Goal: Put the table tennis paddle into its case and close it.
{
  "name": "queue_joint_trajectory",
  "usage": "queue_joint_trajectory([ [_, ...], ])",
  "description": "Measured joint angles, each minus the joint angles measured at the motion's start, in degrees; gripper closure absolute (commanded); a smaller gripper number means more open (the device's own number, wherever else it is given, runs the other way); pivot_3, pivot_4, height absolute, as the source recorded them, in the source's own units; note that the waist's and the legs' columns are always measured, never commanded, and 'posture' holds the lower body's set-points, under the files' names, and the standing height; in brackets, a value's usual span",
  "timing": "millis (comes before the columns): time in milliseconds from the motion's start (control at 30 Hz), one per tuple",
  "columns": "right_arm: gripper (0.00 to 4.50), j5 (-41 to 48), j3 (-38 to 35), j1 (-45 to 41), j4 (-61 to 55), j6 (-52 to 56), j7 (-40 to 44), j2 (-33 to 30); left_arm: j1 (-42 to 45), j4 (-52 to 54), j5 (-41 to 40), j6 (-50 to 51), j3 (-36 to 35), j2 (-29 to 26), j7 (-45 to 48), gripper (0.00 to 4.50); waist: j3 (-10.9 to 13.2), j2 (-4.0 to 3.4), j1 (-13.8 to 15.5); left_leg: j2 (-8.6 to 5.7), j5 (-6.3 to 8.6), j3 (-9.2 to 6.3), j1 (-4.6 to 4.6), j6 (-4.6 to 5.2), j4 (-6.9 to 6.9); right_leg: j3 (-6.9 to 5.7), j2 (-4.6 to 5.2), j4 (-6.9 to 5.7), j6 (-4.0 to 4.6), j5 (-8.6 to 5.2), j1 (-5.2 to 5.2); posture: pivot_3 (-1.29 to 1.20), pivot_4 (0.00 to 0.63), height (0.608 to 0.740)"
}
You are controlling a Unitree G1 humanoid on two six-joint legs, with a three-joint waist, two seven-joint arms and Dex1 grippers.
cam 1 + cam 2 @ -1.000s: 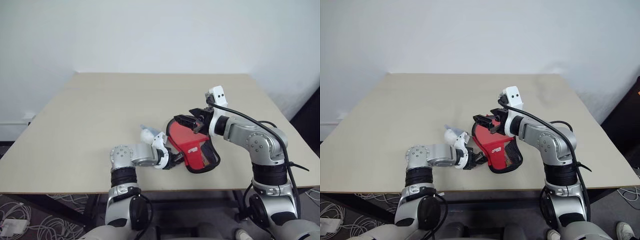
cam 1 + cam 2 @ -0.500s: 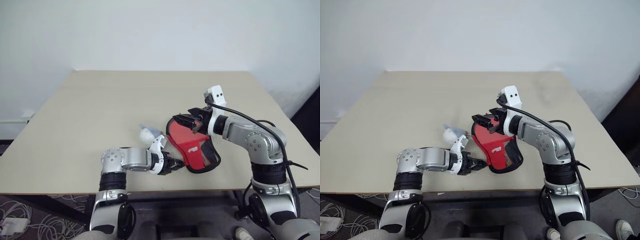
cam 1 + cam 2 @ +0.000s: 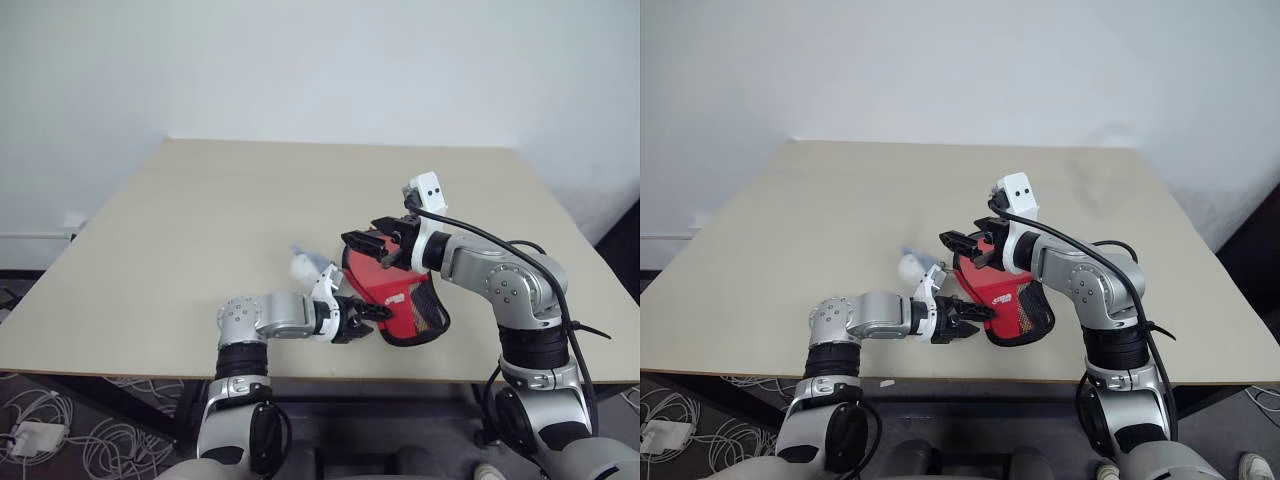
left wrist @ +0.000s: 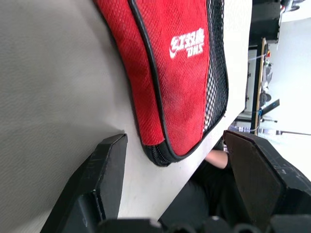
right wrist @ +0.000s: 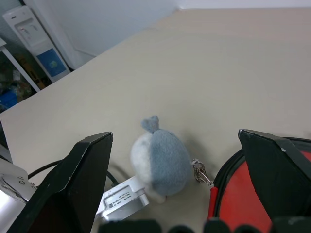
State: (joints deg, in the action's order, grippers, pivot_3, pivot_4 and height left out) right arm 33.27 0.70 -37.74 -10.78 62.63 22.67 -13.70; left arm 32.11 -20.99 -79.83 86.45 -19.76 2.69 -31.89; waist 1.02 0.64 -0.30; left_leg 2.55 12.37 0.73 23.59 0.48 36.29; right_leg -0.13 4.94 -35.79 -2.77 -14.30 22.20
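I can see the case lies at a slant under my right gripper, so next I pinch the edge [image 4: 153, 90] next to the white logo with my left gripper and pull the case straight toward me.
The case [image 3: 395, 295] lies near the table's front edge, red side up, with a white logo and a black mesh patch [image 4: 216, 73]. The table tennis paddle is hidden. My left gripper [image 3: 368, 314] is low at the case's near left end, open, and the case's narrow end [image 4: 163, 150] sits between its fingers [image 4: 109, 170] without being pinched. My right gripper [image 3: 362, 243] hovers over the case's far left edge, open with nothing between its fingers [image 5: 82, 179]. The right wrist view shows the case's black-trimmed edge [image 5: 238, 204].
A small blue-and-white plush toy [image 3: 305, 265] with a key chain lies on the beige table [image 3: 200, 220] just left of the case. The table's front edge [image 3: 120, 370] runs close below the left gripper. A white wall stands behind the table.
My left gripper has gone from shut to open at the case's near end. The right gripper has held still and open. The camera has shifted slightly.
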Motion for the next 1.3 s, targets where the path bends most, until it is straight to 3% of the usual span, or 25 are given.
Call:
queue_joint_trajectory([
  [333,0.0,0.01,0.22,0.0,-0.02,-0.01,-0.25,1.56,0.45,-1.36,1.33,-7.76,-3.73,6.27,-4.03,1.08,0.0,0.0,0.6,-0.11,0.01,-0.01,0.01,-0.02,0.02,0.14,0.0,0.03,-0.04,0.02,-0.03,0.0,0.0,0.74],
  [967,0.0,0.02,0.37,0.03,-0.71,0.01,-1.26,2.7,2.35,-4.77,2.23,-10.64,-3.26,6.02,-3.85,1.08,-0.02,0.03,0.54,-0.12,0.07,-0.01,-0.05,-0.12,0.09,0.14,0.0,0.02,-0.04,0.02,-0.09,0.0,0.0,0.74],
  [1067,0.0,0.02,0.4,0.03,-0.71,0.01,-1.22,2.7,2.68,-5.26,3.74,-10.65,-2.74,5.83,-3.72,2.02,-0.03,0.04,0.56,-0.12,0.07,-0.02,-0.05,-0.12,0.1,0.14,0.0,0.02,-0.04,0.02,-0.11,0.0,0.0,0.74],
  [1267,0.0,0.03,0.58,0.02,-0.71,0.01,-0.59,2.61,3.25,-6.8,8.75,-10.63,-1.78,5.18,-1.44,4.31,-0.03,0.03,0.71,-0.17,0.08,-0.04,-0.04,-0.12,0.14,0.15,0.0,0.05,-0.04,0.02,-0.15,0.0,0.0,0.74],
  [1300,0.0,0.03,0.58,0.02,-0.7,0.01,-0.46,2.54,3.32,-6.84,9.45,-10.57,-1.56,5.05,-0.49,4.49,-0.03,0.03,0.71,-0.16,0.08,-0.04,-0.04,-0.13,0.14,0.15,0.0,0.05,-0.04,0.02,-0.15,0.0,0.0,0.74],
])
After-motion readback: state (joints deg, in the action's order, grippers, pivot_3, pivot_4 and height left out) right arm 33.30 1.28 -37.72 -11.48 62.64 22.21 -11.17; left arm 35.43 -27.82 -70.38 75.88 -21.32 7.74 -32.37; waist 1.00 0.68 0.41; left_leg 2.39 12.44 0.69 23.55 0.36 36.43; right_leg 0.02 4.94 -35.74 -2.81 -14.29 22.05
